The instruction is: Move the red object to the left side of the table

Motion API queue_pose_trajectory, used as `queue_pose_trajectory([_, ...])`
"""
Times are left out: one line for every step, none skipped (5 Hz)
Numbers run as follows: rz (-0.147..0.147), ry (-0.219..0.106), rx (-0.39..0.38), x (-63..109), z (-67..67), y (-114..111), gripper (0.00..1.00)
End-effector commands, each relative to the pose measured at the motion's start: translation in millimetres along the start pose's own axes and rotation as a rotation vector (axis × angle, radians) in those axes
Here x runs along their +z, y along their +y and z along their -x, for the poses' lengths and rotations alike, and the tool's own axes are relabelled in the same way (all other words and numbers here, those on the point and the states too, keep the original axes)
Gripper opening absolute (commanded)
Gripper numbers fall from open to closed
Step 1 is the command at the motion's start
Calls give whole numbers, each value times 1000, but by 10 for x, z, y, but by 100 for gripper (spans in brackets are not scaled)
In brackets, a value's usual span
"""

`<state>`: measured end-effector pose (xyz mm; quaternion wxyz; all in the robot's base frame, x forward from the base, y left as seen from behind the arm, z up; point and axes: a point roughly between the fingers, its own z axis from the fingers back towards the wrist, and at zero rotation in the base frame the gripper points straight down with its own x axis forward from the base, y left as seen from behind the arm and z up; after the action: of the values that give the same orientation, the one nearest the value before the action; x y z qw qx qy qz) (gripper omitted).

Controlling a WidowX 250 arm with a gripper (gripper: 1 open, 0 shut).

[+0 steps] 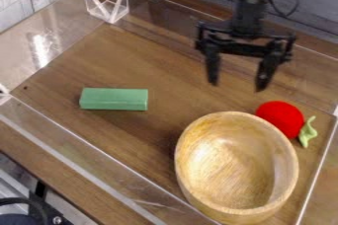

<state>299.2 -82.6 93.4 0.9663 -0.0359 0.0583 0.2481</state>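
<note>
The red object should be reached next by my gripper, which should close on its round red body (284,116), beside the light-green leafy stem.
The red object (282,119), a small round bright-red toy fruit with a light-green leafy stem, lies on the table (158,66) near the right wall, just behind the wooden bowl's rim. My gripper (239,75) hangs open above the tabletop, up and to the left of the fruit. Its two black fingers point down, spread wide, with nothing between them. One fingertip (264,83) stands a short way above the fruit, apart from it.
A large wooden bowl (236,164) fills the front right. A green rectangular block (114,99) lies left of centre. Low clear acrylic walls (79,170) edge the table, and a small clear bracket (105,4) stands at the back left.
</note>
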Motion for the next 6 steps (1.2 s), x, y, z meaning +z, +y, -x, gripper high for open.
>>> queue_pose_trajectory([101, -48, 160, 82, -11, -347, 100])
queue_pose_trajectory([144, -50, 278, -1, -9, -560, 100])
queue_pose_trajectory([155, -47, 319, -132, -24, -665, 100])
queue_pose_trajectory([153, -44, 336, -262, -59, -704, 100])
queue_pose_trajectory([154, -45, 354, -359, -100, -731, 100])
queue_pose_trajectory([155, -45, 374, -432, -128, -739, 100])
